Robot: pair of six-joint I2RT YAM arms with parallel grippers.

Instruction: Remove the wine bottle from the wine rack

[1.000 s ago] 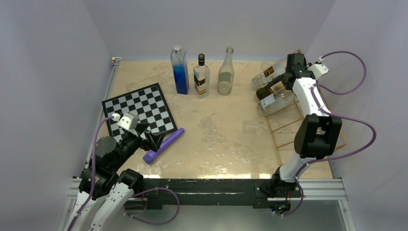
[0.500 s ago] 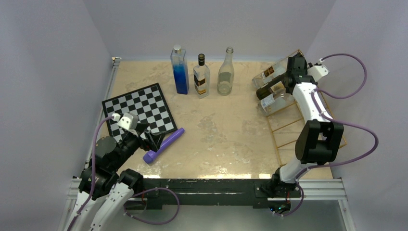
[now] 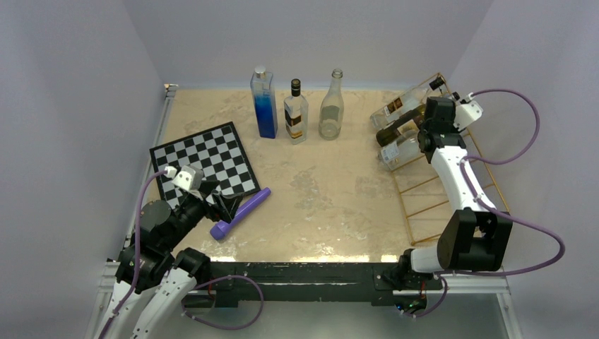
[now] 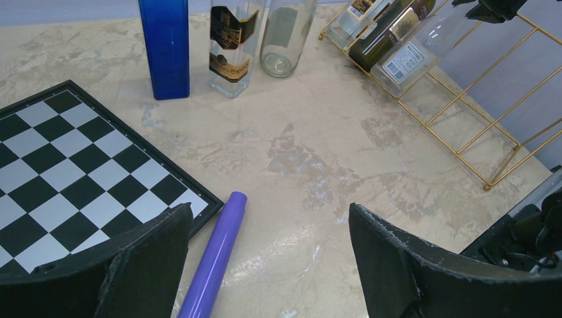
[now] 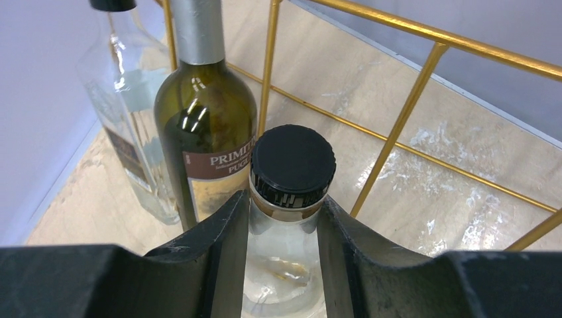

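Next, I set the clear wine bottle down with my right gripper next to the chessboard, in front of the blue bottle (image 3: 265,169).
The wine rack (image 3: 452,185) is a gold wire frame at the far right, and its wires also show in the right wrist view (image 5: 403,114). Three bottles lie slanted on it: a clear one (image 3: 395,106) furthest back, a dark green one (image 3: 400,127) and a clear wine bottle (image 3: 398,151) with a black cap (image 5: 293,161). My right gripper (image 5: 283,207) is shut on this clear bottle's neck just below the cap; it also shows in the top view (image 3: 428,135). My left gripper (image 4: 265,218) is open and empty, well above the table at the near left (image 3: 222,205).
A purple cylinder (image 3: 240,212) lies by the left gripper, beside a chessboard (image 3: 205,159). A blue bottle (image 3: 264,102), a labelled bottle (image 3: 295,113) and a clear bottle (image 3: 330,106) stand at the back. Walls close in on the left, back and right.
My right wrist has moved from the back of the rack toward the near side, and the elbow has dropped toward the table's front. The left arm has not moved.
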